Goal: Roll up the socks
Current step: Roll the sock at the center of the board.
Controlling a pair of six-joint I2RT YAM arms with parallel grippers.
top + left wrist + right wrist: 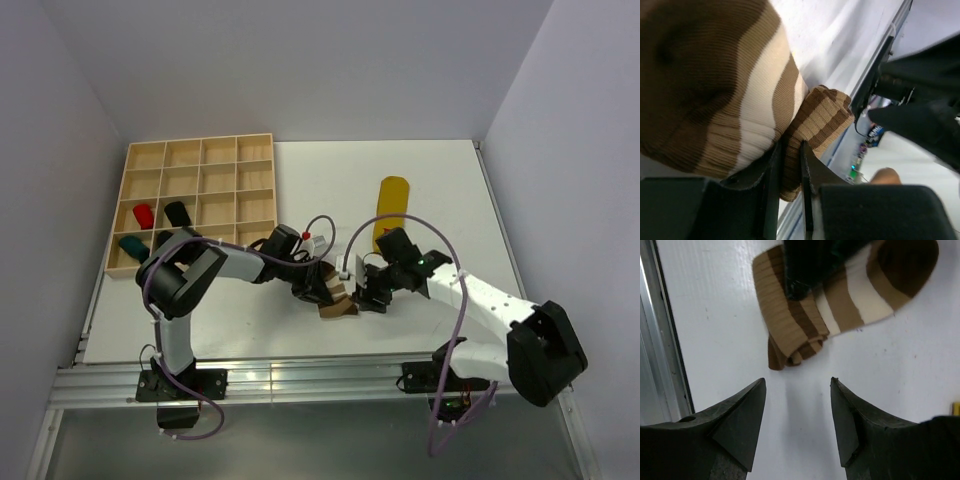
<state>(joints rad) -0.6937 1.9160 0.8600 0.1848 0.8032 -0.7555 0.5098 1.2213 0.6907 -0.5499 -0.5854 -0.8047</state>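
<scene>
Next, my right gripper pinches that corner (792, 354) before my left gripper opens, because only my left gripper holds the brown cuff and the cuff's crumpled corner lies loose.
The brown and tan sock with white stripes (338, 306) lies near the table's front middle, its cuff end partly rolled. My left gripper (318, 290) is shut on the ribbed brown cuff (790, 170); the striped foot part (715, 85) bulges to the upper left in the left wrist view. My right gripper (368, 292) is open and empty, just right of the sock; in its wrist view (797, 382) the sock (795, 330) lies a little beyond the fingertips, with the left gripper (815, 260) on top of it. The mustard yellow sock (390, 206) lies flat behind.
A wooden compartment tray (222, 150) stands at the back left, holding a red roll (143, 215), a black roll (178, 213) and a teal roll (131, 245). The table's metal front rail (300, 378) runs just in front of the sock.
</scene>
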